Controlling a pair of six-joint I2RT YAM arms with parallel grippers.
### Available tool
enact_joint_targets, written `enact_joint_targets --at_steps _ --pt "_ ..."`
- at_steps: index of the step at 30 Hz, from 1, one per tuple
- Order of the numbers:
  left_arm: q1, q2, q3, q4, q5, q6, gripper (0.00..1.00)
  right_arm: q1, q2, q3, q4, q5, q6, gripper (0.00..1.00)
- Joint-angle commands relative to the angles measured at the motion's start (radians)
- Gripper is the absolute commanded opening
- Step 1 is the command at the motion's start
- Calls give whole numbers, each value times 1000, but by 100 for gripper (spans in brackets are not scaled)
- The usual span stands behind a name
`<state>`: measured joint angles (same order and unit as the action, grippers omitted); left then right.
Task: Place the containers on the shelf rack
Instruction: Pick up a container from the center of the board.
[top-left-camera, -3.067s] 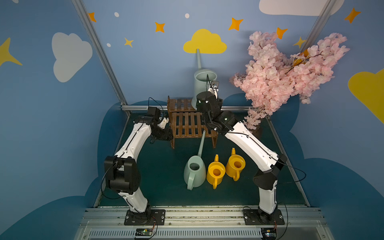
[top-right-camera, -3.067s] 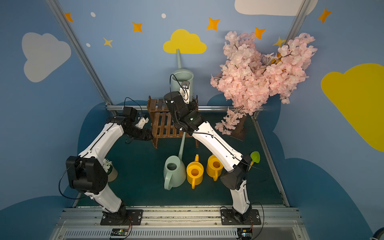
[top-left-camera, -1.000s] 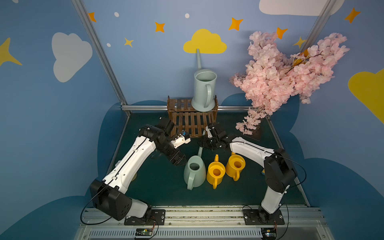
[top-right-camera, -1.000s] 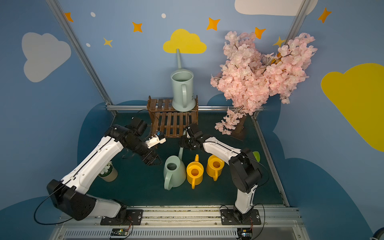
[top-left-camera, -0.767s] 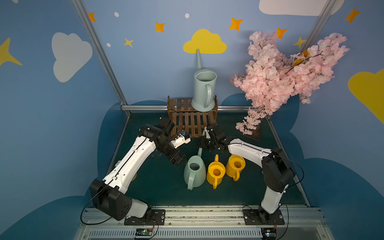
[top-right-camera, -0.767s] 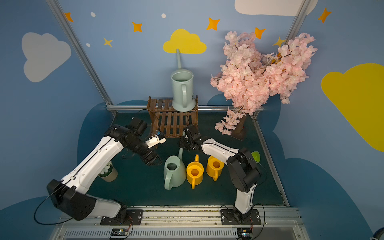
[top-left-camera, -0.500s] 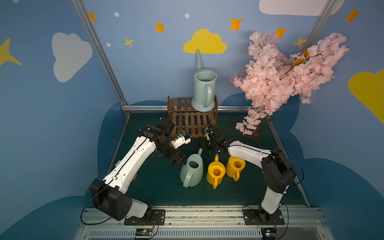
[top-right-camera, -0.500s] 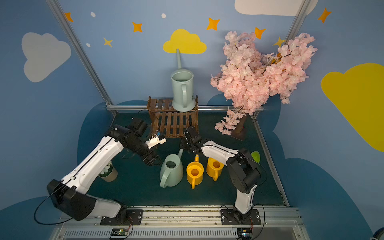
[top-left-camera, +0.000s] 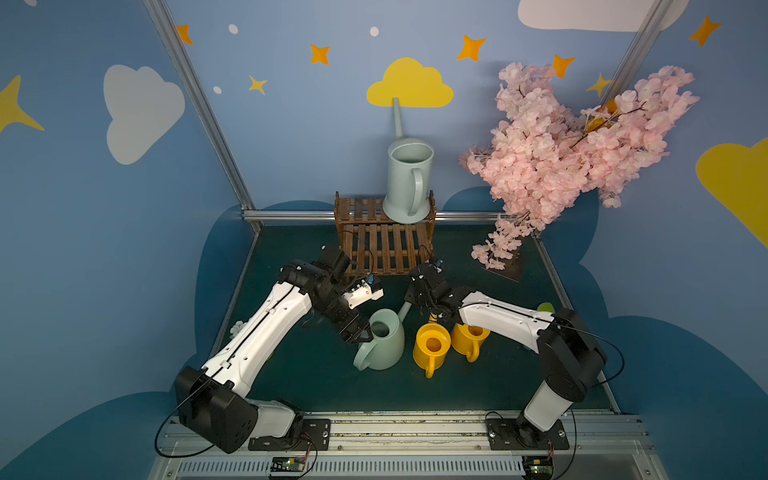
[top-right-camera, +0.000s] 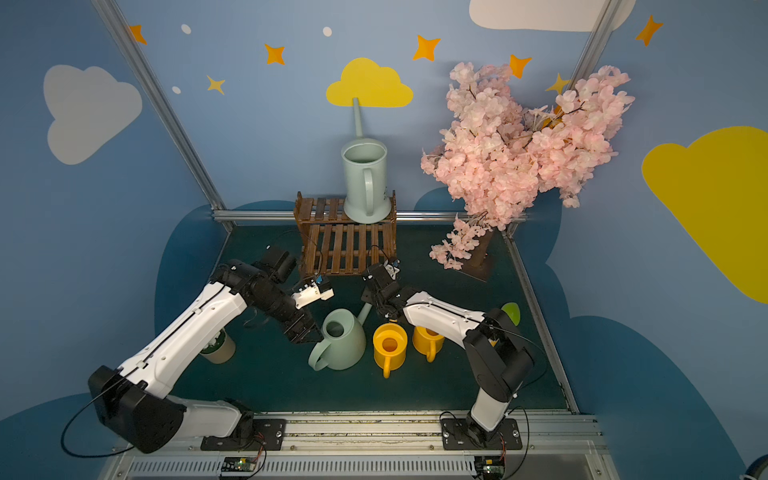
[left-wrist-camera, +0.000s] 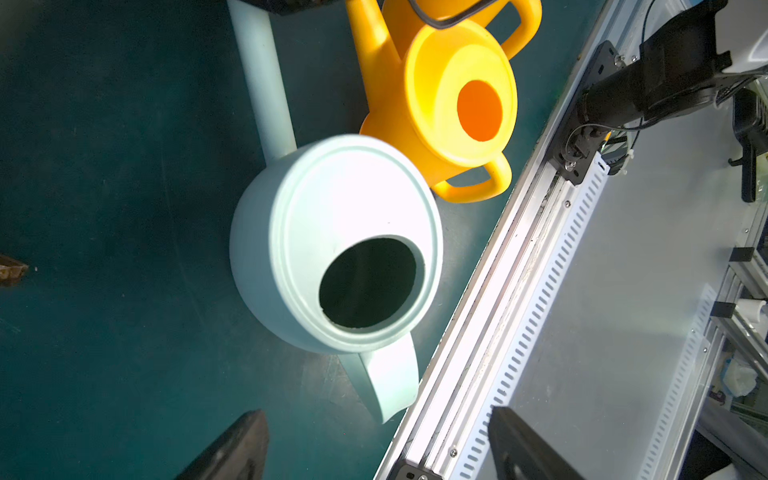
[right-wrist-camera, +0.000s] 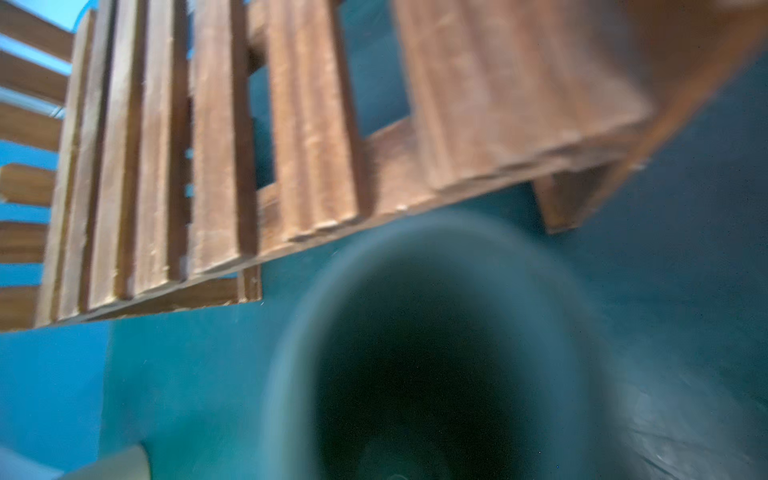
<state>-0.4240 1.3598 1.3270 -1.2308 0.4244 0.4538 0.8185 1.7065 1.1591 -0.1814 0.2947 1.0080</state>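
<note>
Next, my left gripper goes to the upper part of the mint container's handle (top-left-camera: 365, 349) (left-wrist-camera: 394, 385) and closes there, opposite the long spout.
The pale mint conical container (top-left-camera: 384, 347) (top-right-camera: 345, 345) (left-wrist-camera: 332, 232) stands on the green mat with its handle (left-wrist-camera: 390, 382) toward the front left. My right gripper (top-left-camera: 417, 303) (top-right-camera: 376, 305) is shut on the tip of its long spout (top-left-camera: 405, 311); the right wrist view shows the blurred spout mouth (right-wrist-camera: 436, 353) close up. My left gripper (top-left-camera: 359, 332) (left-wrist-camera: 374, 453) is open beside the mint container's rim, apart from it. Two yellow containers (top-left-camera: 432, 345) (top-left-camera: 469, 338) stand to its right. The grey-blue container (top-left-camera: 409, 183) stands on the shelf rack's (top-left-camera: 384, 245) (right-wrist-camera: 208, 145) upper tier.
A pink blossom tree (top-left-camera: 561, 158) stands at the back right on a dark base. A small potted plant (top-right-camera: 216, 345) sits under my left arm. A green object (top-right-camera: 511, 313) lies behind my right arm. An aluminium rail (top-left-camera: 374, 428) runs along the front edge.
My right gripper, already at the mint spout, shut on it and moved slightly toward the front. The mint container then turned, its body shifting left. My left gripper stayed open.
</note>
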Motion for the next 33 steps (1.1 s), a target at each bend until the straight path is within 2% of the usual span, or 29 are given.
enact_joint_targets --at_steps 1,6,11,17,21,27,33 --pt "-1 -40 -47 69 -1 50 87 10 -38 -18 -104 111 114 20" --pt "-2 -91 -143 164 31 118 87 33 -69 -37 -150 191 171 20" --pt "-10 -102 -263 305 33 158 85 38 -74 -48 -168 218 204 22" --pt "-10 -148 -438 637 48 136 82 37 -80 -83 -142 227 250 23" --pt "-10 -119 -482 723 70 107 78 36 -76 -89 -138 224 263 23" --pt "-7 -107 -539 840 62 83 61 36 -67 -88 -135 211 265 24" --pt "11 -126 -552 843 61 69 34 38 -65 -84 -132 202 264 24"
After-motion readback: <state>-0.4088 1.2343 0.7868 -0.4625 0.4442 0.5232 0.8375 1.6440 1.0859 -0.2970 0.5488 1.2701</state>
